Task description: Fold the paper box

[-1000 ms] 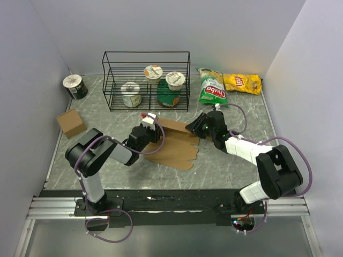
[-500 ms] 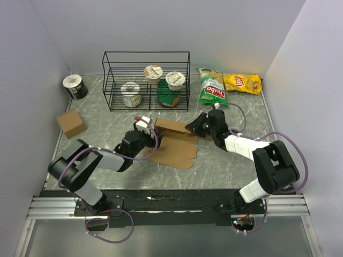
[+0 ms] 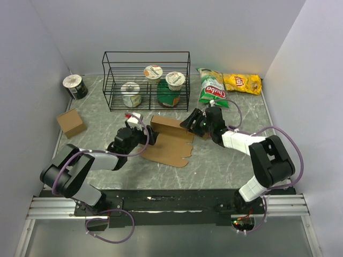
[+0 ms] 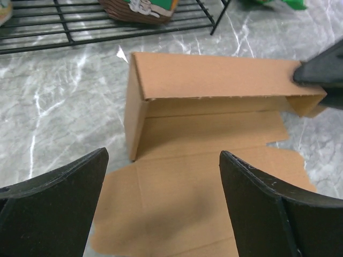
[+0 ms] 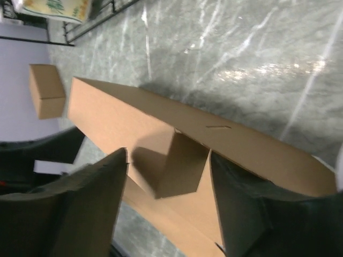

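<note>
My left gripper is over the flat panel, short of the end flap; it should move outward and pinch the end flap against the box's back side's corner (image 4: 140,96).
The paper box (image 3: 170,143) is a brown sheet lying flat on the marble table, with its long back wall (image 4: 214,75) folded upright and a short end flap (image 5: 179,166) turned in. My left gripper (image 3: 144,137) hovers over the sheet's left part. In the left wrist view it (image 4: 163,155) is open, with only the flat panel below. My right gripper (image 3: 188,124) is at the right end of the raised wall. In the right wrist view it (image 5: 169,160) is open, and the end flap stands between its fingers.
A black wire rack (image 3: 146,52) with yogurt cups stands behind the box. A small cube-like cardboard box (image 3: 71,122) and a dark can (image 3: 75,87) sit at the left. A green chip bag (image 3: 212,88) and a yellow one (image 3: 242,83) lie at the back right.
Both grippers have opened. My left gripper drew back from the box's left end flap and is now over the flat panel. The right gripper and the box shifted a little to the left.
</note>
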You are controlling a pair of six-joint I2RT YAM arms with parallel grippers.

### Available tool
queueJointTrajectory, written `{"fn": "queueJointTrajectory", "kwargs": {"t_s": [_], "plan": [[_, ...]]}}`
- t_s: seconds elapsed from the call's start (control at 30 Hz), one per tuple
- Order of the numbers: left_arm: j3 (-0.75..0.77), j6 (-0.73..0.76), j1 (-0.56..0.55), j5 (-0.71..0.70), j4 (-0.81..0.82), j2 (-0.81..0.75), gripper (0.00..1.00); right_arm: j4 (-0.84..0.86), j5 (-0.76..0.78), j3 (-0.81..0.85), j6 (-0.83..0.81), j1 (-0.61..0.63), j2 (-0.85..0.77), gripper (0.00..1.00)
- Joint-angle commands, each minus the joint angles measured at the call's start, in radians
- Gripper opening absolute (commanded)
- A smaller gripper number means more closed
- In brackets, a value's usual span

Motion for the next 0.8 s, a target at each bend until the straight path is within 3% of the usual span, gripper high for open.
{"fn": "queueJointTrajectory", "kwargs": {"t_s": [0.0, 0.2, 0.4, 0.53, 0.77], "plan": [[0.01, -0.059, 0.036, 0.107, 0.037, -0.04, 0.92, -0.051, 0.064, 0.019, -0.097, -0.005, -0.126, 0.8], [0.028, -0.108, 0.116, 0.257, 0.001, -0.11, 0.96, -0.148, 0.139, -0.053, -0.151, -0.008, -0.283, 0.89], [0.154, -0.16, 0.166, 0.24, -0.13, -0.098, 0.97, -0.161, 0.144, -0.149, -0.151, 0.001, -0.338, 0.85], [0.25, -0.203, 0.194, 0.287, -0.203, -0.006, 0.95, -0.152, 0.141, -0.189, -0.152, 0.006, -0.326, 0.82], [0.321, -0.272, 0.222, 0.397, -0.142, 0.161, 0.89, -0.053, 0.127, -0.212, -0.134, 0.009, -0.223, 0.79]]}}
